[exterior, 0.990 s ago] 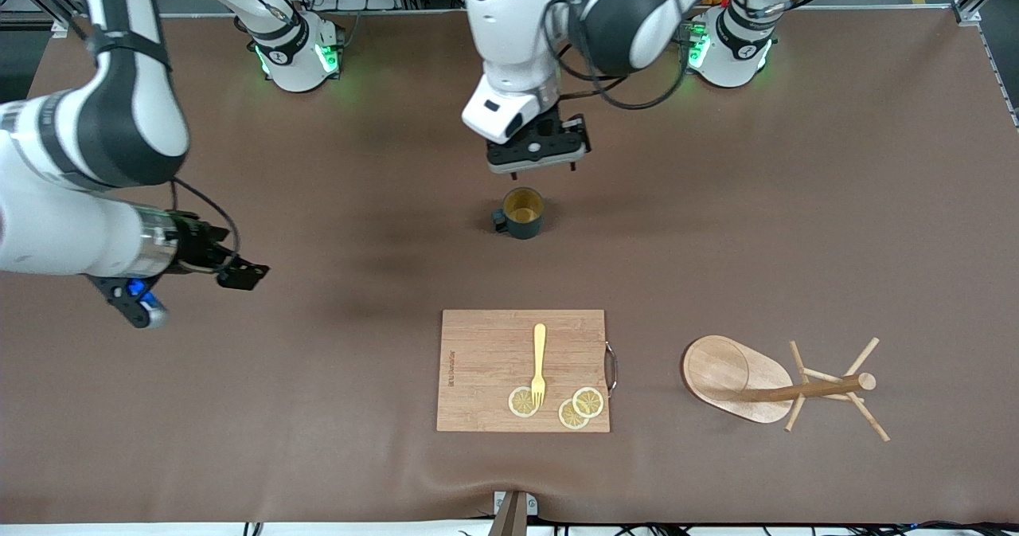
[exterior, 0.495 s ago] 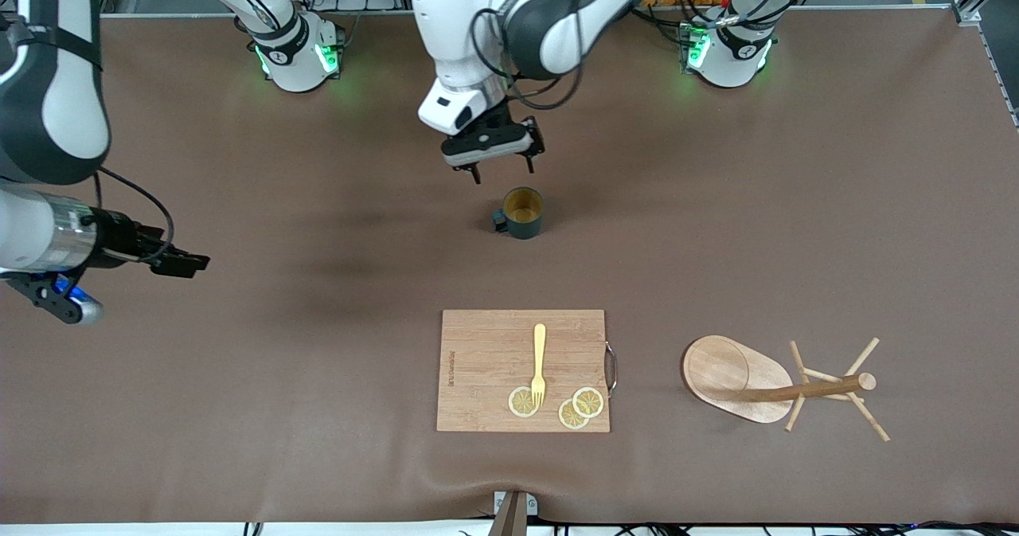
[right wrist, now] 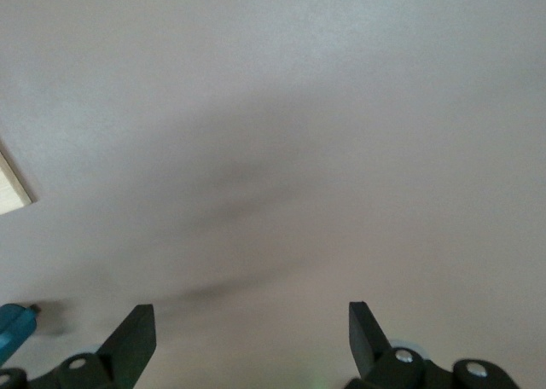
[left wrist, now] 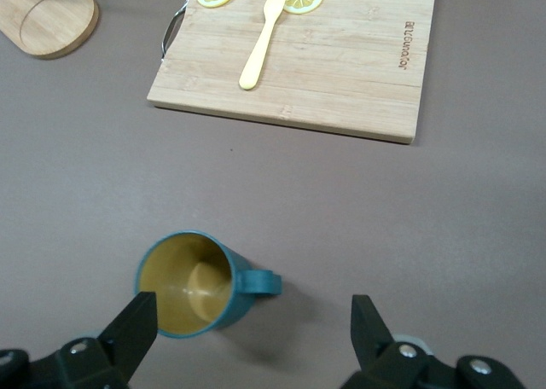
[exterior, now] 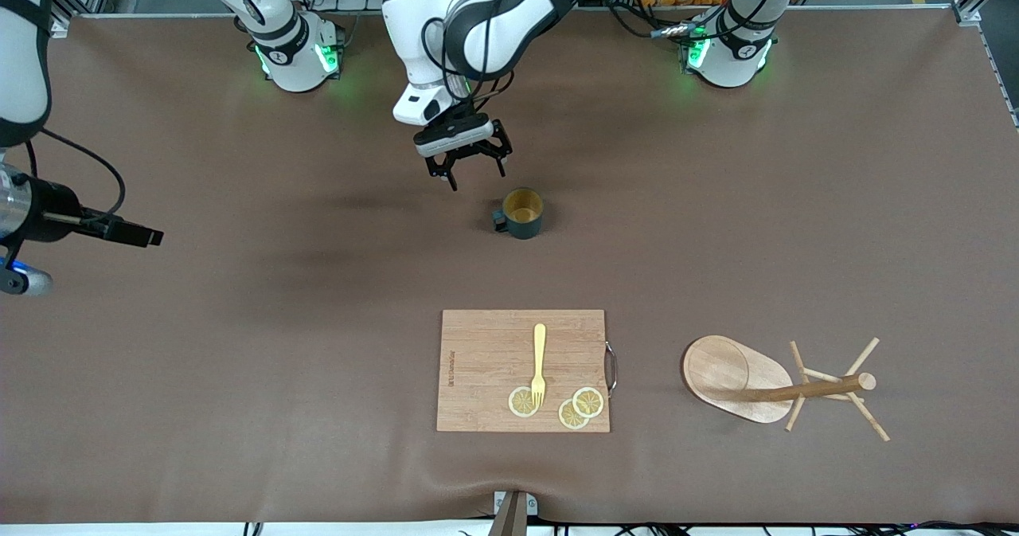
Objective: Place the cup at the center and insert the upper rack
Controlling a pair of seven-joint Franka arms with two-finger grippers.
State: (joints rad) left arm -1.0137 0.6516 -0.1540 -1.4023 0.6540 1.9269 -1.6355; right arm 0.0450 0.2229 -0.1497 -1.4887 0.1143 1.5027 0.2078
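Observation:
The cup's handle (exterior: 499, 221) (left wrist: 262, 282) sticks out from the teal side that faces the right arm's end. Next, my left gripper closes on it.
The cup (exterior: 521, 212), dark teal with a yellowish inside, stands upright on the brown table with its handle toward the right arm's end. My left gripper (exterior: 476, 171) hangs open over the table just beside it, holding nothing. In the left wrist view the cup (left wrist: 192, 282) shows low down between the two open fingers, nearer the left one, on the table (left wrist: 132, 329) below the gripper (left wrist: 252, 333). The wooden rack (exterior: 764, 385) stands upright on its base toward the left arm's end. My right gripper (exterior: 143, 237) is open and empty at the right arm's end, and shows only bare table between its fingers (right wrist: 247, 333).
A bamboo cutting board (exterior: 478, 353) lies nearer the front camera than the cup. On it are a yellow fork (exterior: 539, 361) and three lemon slices (exterior: 557, 404). The board also shows in the left wrist view (left wrist: 341, 73).
The left gripper has drifted from above the cup toward the right arm's end. The right arm has drawn back toward its end of the table. The cup has not moved.

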